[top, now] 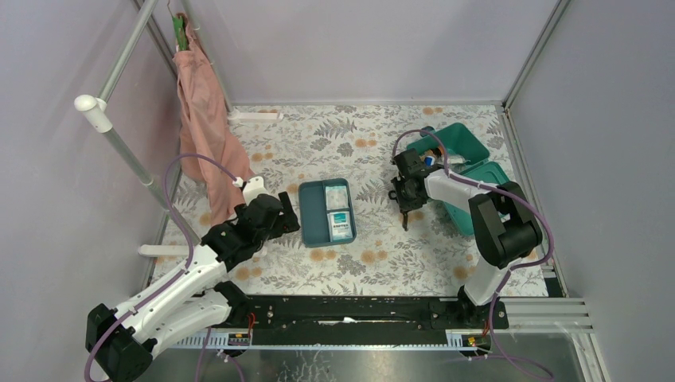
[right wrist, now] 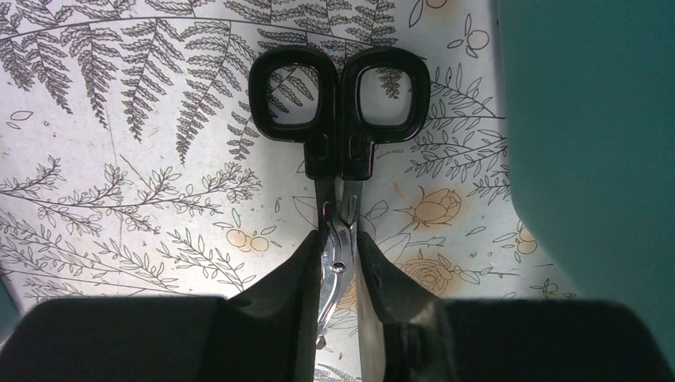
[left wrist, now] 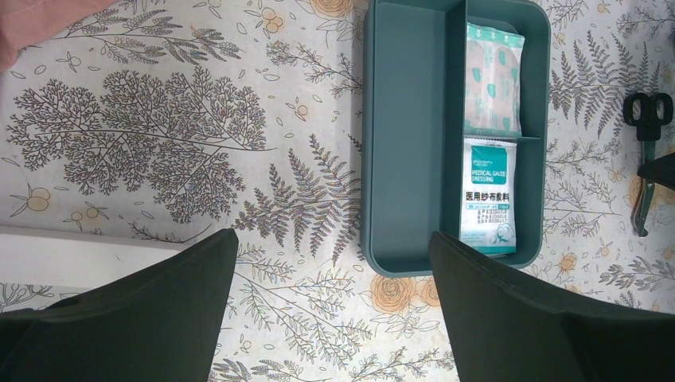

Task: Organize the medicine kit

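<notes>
The robot's right gripper will put the black-handled scissors down in the long empty compartment of the blue-teal tray (top: 315, 216).
The teal-green medicine kit (top: 466, 163) stands open at the back right, its lid folded down flat on the table in front of it; the lid fills the right edge of the right wrist view (right wrist: 589, 135). My right gripper (top: 406, 213) is shut on black-handled scissors (right wrist: 341, 119), gripping their metal blades near the pivot, handles pointing away. The scissors also show in the left wrist view (left wrist: 646, 151). My left gripper (top: 288, 219) is open and empty, just left of a flat blue-teal divided tray (top: 312, 215). The tray (left wrist: 410, 143) holds a gauze dressing packet (left wrist: 489, 195) and a second packet (left wrist: 493, 76) in its right compartments.
A pink cloth (top: 205, 127) hangs from a pole at the back left. A white bar (top: 255, 116) lies by the back wall, another white strip (left wrist: 72, 255) near my left gripper. Grey walls close in the floral table (top: 374, 263).
</notes>
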Robot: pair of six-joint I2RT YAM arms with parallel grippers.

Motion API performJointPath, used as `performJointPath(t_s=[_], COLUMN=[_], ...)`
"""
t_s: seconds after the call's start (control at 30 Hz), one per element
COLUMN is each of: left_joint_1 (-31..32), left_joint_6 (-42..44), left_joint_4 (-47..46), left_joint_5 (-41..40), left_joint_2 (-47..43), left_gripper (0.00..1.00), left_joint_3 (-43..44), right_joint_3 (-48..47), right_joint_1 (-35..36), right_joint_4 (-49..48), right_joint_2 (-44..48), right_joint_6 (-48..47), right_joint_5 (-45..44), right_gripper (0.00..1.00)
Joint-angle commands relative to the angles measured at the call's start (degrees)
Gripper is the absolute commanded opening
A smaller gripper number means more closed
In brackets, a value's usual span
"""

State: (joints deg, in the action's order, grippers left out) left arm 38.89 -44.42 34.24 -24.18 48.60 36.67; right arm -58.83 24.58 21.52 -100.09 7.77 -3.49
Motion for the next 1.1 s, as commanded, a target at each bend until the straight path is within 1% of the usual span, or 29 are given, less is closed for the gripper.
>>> performJointPath(t_s=[0.0,0.1,0.2,0.3,0.53,0.7,0.8,0.93,1.07], left_joint_1=[-0.23,-0.23,-0.22,-0.25,-0.22,-0.23,-0.28,-0.31,-0.32], left_joint_6=[0.58,0.48,0.16,-0.25,0.21,0.30,0.55,1.52,3.04], left_joint_4=[-0.33,-0.76,-1.62,-2.19,-2.00,-0.44,1.26,4.20,7.97], left_joint_5=[0.19,0.35,1.10,1.84,1.59,1.03,-0.07,-2.69,-6.14], left_joint_2=[0.18,0.26,0.64,1.26,1.08,0.46,-0.56,-2.04,-3.45], left_gripper=[0.98,0.99,0.98,0.99,0.99,0.98,0.98,0.98,0.98], left_joint_3=[0.49,0.14,-0.43,-0.70,0.25,1.27,2.52,5.60,9.55], right_joint_3=[1.87,1.66,1.53,1.27,-4.60,-9.35,-12.30,-19.57,-25.27], right_joint_1=[-0.30,-0.24,-0.15,0.64,5.94,9.18,12.61,18.80,23.26], right_joint_4=[0.40,0.47,0.33,-0.09,3.15,5.96,6.33,8.08,7.67], right_joint_2=[-1.26,-0.26,1.74,4.52,7.55,6.37,5.21,0.50,-4.50], right_joint_6=[0.41,1.00,2.39,4.00,7.67,9.20,11.77,15.50,18.85], right_joint_5=[-0.65,0.19,1.51,3.23,0.13,-1.93,-2.57,-3.72,-4.13], right_gripper=[0.21,0.15,0.13,0.12,0.10,0.10,0.10,0.12,0.12])
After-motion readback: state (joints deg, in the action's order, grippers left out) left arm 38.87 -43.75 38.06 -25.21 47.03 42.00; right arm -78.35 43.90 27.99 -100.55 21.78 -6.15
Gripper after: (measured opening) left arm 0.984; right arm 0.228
